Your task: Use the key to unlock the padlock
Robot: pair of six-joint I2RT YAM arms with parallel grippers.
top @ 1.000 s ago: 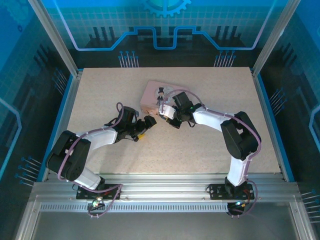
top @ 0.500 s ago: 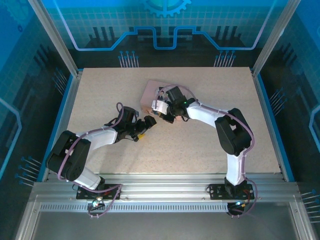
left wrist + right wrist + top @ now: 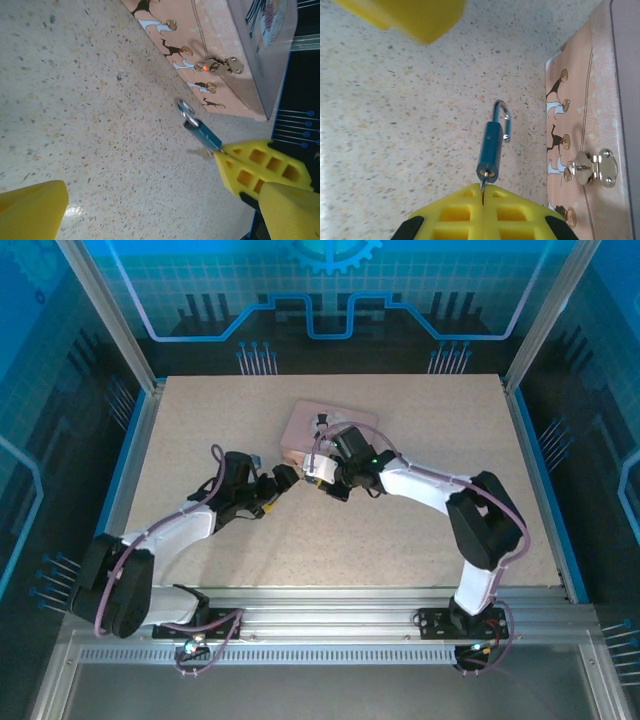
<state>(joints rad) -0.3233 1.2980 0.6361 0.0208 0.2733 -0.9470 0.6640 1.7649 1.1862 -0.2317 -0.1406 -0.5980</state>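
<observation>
Next, I set the key and its padlock, now just above the table, down with my right gripper on the bare speckled table (image 3: 427, 448) next to the pink tin.
The padlock (image 3: 492, 145) is a small, flat, dark teal rectangular block with a silver shackle (image 3: 504, 117) swung open at one end. It hangs just above the table, apart from the pink tin (image 3: 580, 100). The key (image 3: 483, 181) sits in its keyhole, and my right gripper (image 3: 483, 192) is shut on the key. In the left wrist view the padlock (image 3: 202, 132) juts from the right gripper's yellow fingers (image 3: 255, 165). My left gripper (image 3: 165, 215) is open, just left of the padlock, holding nothing. From the top, the left gripper (image 3: 278, 480) and right gripper (image 3: 325, 483) face each other before the tin (image 3: 300, 425).
The tin's metal hasp (image 3: 592, 167) on its front wall has nothing hanging from it. The speckled table (image 3: 400, 530) has free room in front and on both sides. Enclosure frame posts (image 3: 140, 400) stand at the table edges.
My right gripper has drawn back from the tin's front toward the near side with the key and padlock. My left arm has swung left, its gripper shifting slightly up and left.
</observation>
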